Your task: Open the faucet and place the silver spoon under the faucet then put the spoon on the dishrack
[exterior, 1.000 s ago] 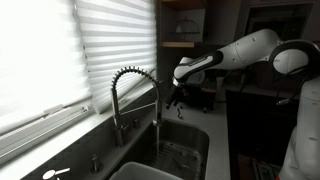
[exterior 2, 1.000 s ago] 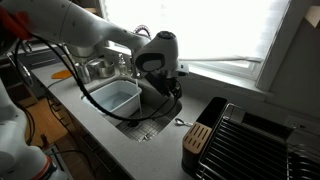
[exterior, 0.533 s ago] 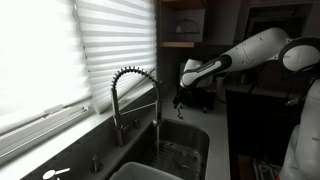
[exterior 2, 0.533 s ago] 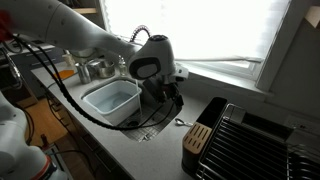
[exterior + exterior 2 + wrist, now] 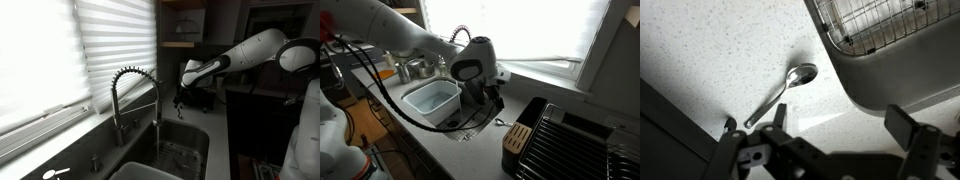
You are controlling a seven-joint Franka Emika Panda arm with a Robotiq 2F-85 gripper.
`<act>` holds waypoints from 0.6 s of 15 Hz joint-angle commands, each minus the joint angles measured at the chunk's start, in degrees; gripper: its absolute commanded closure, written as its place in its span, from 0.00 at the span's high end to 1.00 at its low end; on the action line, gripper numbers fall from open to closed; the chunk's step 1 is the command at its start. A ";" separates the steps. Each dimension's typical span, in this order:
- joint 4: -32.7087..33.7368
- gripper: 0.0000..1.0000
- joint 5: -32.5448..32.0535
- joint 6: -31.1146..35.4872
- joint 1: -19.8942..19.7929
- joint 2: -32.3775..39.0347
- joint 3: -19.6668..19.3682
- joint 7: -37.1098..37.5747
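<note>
The silver spoon is on the counter. My gripper will go there next and close on the spoon's handle (image 5: 178,112) (image 5: 782,92) just behind its bowl.
The silver spoon (image 5: 786,87) lies on the speckled white counter beside the sink corner, bowl toward the sink; it also shows as a small glint in an exterior view (image 5: 503,123). My gripper (image 5: 840,125) is open and empty, hovering above the counter with the spoon just beyond its left finger. It shows in both exterior views (image 5: 180,98) (image 5: 488,100). The chrome faucet (image 5: 134,98) with its spring-coiled arch stands over the sink, well apart from the gripper; water runs from it into the sink. The black dishrack (image 5: 575,140) sits on the counter beyond the spoon.
The sink (image 5: 890,70) holds a wire grid (image 5: 875,20). A white tub (image 5: 432,100) sits in the sink's other basin. Window blinds (image 5: 60,50) stand behind the faucet. A wooden holder (image 5: 517,138) stands at the dishrack's near end.
One second ago the gripper was nearer the faucet; it has moved away over the counter toward the spoon. It has kept moving, but only slowly, for the last half second.
</note>
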 commanded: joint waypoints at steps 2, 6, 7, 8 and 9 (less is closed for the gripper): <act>2.45 1.00 1.43 -0.35 -1.44 3.81 -1.20 4.58; 4.08 1.00 -1.01 1.29 -1.65 7.30 -2.72 12.04; 4.47 1.00 -0.92 1.27 -1.62 8.05 -2.85 13.09; 5.00 1.00 -0.19 1.18 -1.69 8.85 -2.71 13.55; 5.42 1.00 0.15 1.00 -1.71 9.59 -2.60 14.20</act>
